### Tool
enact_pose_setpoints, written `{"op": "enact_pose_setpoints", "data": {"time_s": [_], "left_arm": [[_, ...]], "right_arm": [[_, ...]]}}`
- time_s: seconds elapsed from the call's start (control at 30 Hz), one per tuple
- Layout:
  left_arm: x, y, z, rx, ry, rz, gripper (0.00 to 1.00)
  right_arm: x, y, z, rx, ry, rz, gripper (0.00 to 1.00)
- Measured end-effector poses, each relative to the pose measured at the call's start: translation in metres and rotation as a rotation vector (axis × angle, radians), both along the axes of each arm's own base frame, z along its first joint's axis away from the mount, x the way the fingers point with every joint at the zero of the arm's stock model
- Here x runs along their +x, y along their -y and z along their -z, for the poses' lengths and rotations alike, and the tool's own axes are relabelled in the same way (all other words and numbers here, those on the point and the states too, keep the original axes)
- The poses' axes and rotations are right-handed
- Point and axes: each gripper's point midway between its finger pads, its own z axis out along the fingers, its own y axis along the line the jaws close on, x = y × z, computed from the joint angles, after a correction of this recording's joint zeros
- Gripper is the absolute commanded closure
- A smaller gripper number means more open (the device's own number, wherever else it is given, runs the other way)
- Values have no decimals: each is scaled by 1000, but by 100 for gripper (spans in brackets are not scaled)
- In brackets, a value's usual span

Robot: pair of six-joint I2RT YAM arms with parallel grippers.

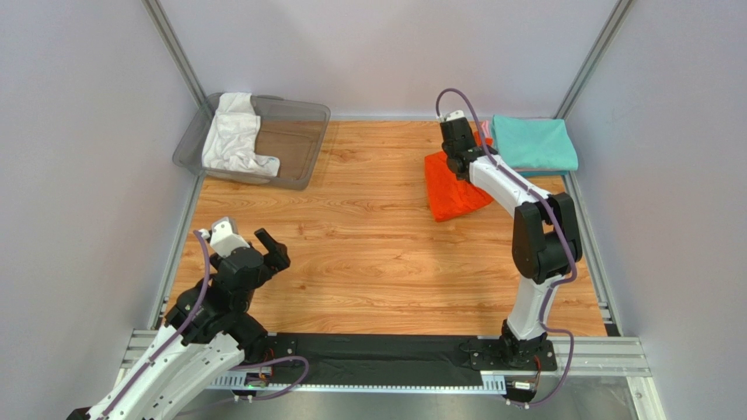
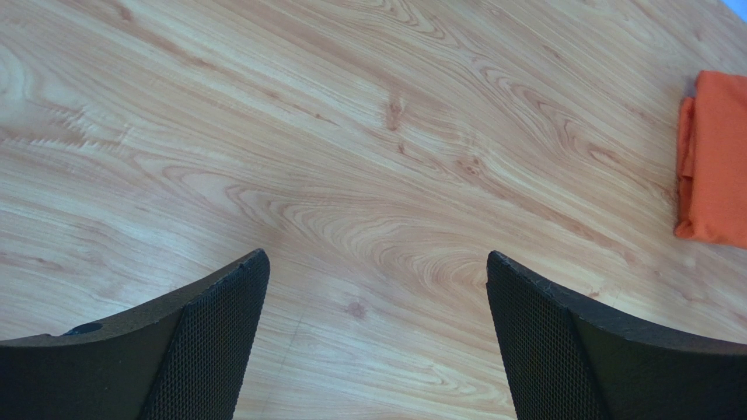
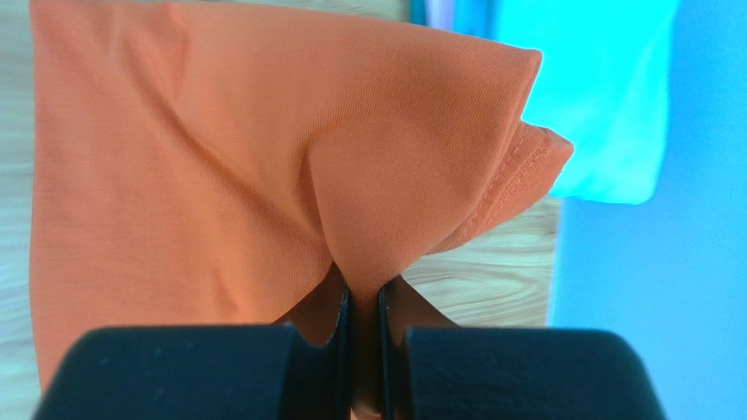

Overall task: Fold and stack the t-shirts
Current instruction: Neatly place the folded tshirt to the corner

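The robot's right gripper needs to release the orange t-shirt flat on top of the folded teal t-shirt (image 1: pixel 536 140) (image 3: pixel 592 48).
The folded orange t-shirt (image 1: pixel 454 188) lies at the back right of the table, its far edge lifted. My right gripper (image 1: pixel 463 160) is shut on a pinch of its cloth (image 3: pixel 219 149). The folded teal t-shirt (image 1: pixel 533 143) lies just right of it on the table, with a sliver of pink cloth (image 1: pixel 484 129) at its left edge. It shows as a bright patch in the right wrist view (image 3: pixel 605 96). A white t-shirt (image 1: pixel 235 133) lies crumpled in the bin. My left gripper (image 1: pixel 250 244) is open and empty over bare wood at the near left. The orange t-shirt also shows in the left wrist view (image 2: pixel 714 171).
A clear grey plastic bin (image 1: pixel 298 144) stands at the back left corner. Grey walls and metal frame rails close in the table on three sides. A black strip runs along the near edge between the arm bases.
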Motion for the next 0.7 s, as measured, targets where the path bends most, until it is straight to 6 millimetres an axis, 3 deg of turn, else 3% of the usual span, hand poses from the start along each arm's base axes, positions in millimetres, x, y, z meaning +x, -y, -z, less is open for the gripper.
{"op": "enact_pose_setpoints", "data": {"time_s": [0.2, 0.37, 0.7], "left_arm": [[-1, -9, 2, 17, -2, -46, 0], [0, -15, 2, 32, 3, -77, 0], [-1, -22, 4, 54, -2, -113, 0]], "right_arm": [[32, 38, -25, -95, 50, 30, 100], [61, 58, -52, -159, 105, 37, 100], [83, 72, -112, -220, 207, 41, 100]]}}
